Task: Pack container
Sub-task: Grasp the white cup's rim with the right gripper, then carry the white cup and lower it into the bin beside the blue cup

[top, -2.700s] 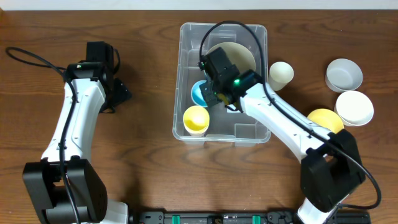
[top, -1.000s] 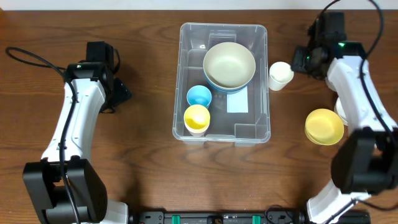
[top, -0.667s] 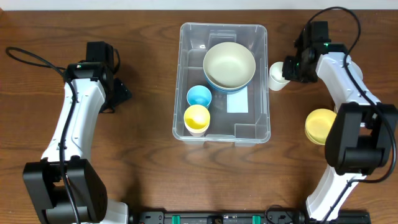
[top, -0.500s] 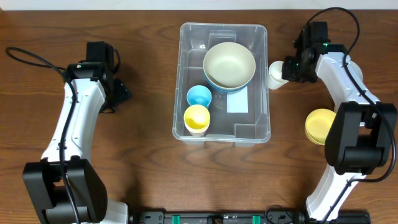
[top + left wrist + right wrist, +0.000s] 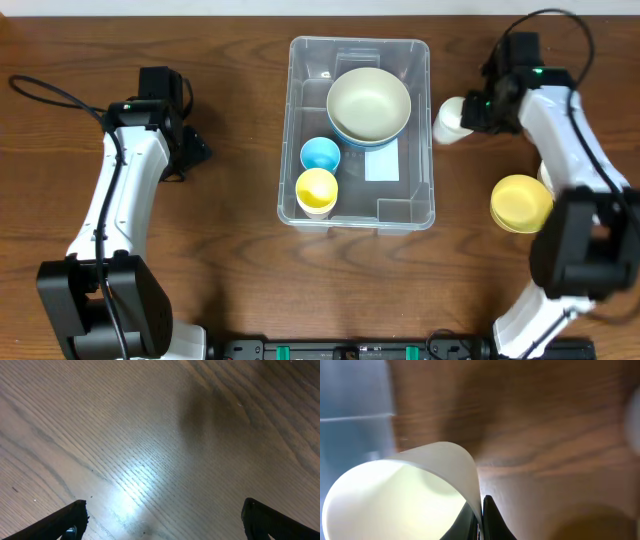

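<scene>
Next, I release the cream cup from my right gripper inside the small blue cup (image 5: 320, 152) in the clear plastic container.
The clear plastic container (image 5: 300, 205) stands at the table's middle. It holds a large cream bowl (image 5: 368, 102) stacked on a blue one, a small blue cup (image 5: 320, 155), a yellow cup (image 5: 316, 189) and a white label (image 5: 381, 165). My right gripper (image 5: 474, 110) is shut on the rim of a cream cup (image 5: 450, 118), just right of the container. In the right wrist view the cup's wall (image 5: 400, 500) is pinched between the fingers (image 5: 480, 517). My left gripper (image 5: 160, 520) is open over bare wood, far left of the container.
A yellow bowl (image 5: 521, 203) sits at the right, with a white bowl partly hidden behind the right arm. The left arm (image 5: 130, 190) stretches along the table's left side.
The right arm left the container, swung to the right side and closed on the cream cup's rim. The cup has shifted slightly right and tilted. The left arm has not moved.
</scene>
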`<state>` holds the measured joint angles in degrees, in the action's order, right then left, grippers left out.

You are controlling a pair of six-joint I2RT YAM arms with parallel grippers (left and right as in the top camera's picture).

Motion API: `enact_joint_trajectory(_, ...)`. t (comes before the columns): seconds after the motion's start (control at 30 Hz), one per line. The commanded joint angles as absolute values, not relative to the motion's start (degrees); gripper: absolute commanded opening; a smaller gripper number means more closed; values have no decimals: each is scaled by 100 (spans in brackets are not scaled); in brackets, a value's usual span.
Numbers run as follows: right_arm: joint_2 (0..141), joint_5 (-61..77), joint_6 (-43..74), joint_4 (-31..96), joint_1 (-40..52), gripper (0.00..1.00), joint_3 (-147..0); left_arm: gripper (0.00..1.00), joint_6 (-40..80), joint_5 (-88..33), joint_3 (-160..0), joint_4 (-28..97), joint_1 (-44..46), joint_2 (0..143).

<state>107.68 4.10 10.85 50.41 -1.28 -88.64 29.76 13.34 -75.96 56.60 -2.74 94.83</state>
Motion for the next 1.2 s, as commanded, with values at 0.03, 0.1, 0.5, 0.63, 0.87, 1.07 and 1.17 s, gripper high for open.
enact_joint_trajectory(0.03,9349,303,1026,5207,-119,1,-8921,98,2961,1422,-7585,5677,-283,9461)
enact_joint_trajectory(0.1,8903,305,1026,5319,-19,1,-8921,98,2961,1422,-7588,5677,-283,9461)
enact_joint_trajectory(0.5,8272,274,1022,5459,2112,1,-8919,98,2961,1422,-7588,5677,-283,9461)
enact_joint_trajectory(0.63,8600,-106,1024,5301,2825,1,-8919,98,2961,1422,-7588,5677,-283,9461)
enact_joint_trajectory(0.87,9397,-322,1022,5076,3448,1,-8919,98,2961,1422,-7588,5677,-283,9461)
enact_joint_trajectory(1.07,9876,-316,1022,4904,3544,1,-8919,98,2961,1422,-7588,5677,-283,9461)
enact_joint_trajectory(1.17,10016,-316,1022,4886,3544,1,-8919,98,2958,1422,-7588,5677,-283,9461)
